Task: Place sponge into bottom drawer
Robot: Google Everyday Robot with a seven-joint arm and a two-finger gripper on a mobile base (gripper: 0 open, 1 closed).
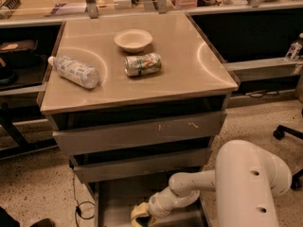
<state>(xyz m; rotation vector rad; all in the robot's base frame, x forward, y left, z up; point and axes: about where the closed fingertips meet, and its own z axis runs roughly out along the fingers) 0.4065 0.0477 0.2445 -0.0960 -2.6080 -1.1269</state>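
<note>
Next, I will lower the yellow sponge, now still well above the drawer's bottom, and release it from my gripper on the grey bottom near the middle of the bottom drawer (141, 218).
The bottom drawer (112, 198) is pulled out below the cabinet, its grey floor showing at the lower edge of the camera view. My white arm reaches down into it from the right. The gripper (142, 215) is over the drawer floor. The yellow sponge (138, 211) shows at the gripper's tip, still well above the drawer floor; its green layer is hidden.
On the cabinet top lie a plastic bottle (74, 71), a crushed can (142, 64) and a small bowl (133, 39). The scratched top drawer front (142, 132) and middle drawer (137, 164) are slightly open. A cable (78, 207) lies left; a chair base (286, 134) stands right.
</note>
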